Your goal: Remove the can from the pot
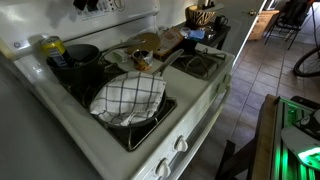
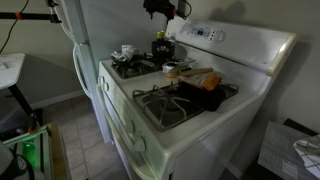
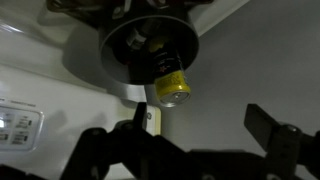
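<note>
The robot's gripper should close on the upper end (image 1: 50, 43) (image 3: 171, 84) of the yellow can in the dark pot, just below the can's metallic top.
The dark pot (image 1: 82, 54) sits on a back burner of the white stove, and also shows in the other exterior view (image 2: 162, 48) and in the wrist view (image 3: 135, 40). The yellow can (image 1: 51, 46) with a blue band stands upright in it, close to the rim. In the wrist view its metallic top (image 3: 171, 87) faces the camera. My gripper (image 3: 200, 125) is open and empty, hanging well above the pot and can. In an exterior view the gripper (image 2: 160, 8) is at the top of the frame, above the pot.
A pan with a black-and-white checkered cloth (image 1: 128, 98) sits on the front burner next to the pot. Wooden items and other clutter (image 1: 160, 45) lie on the middle of the stove. The stove's raised control panel (image 2: 215, 35) is behind the pot. A white fridge (image 2: 85, 50) stands beside the stove.
</note>
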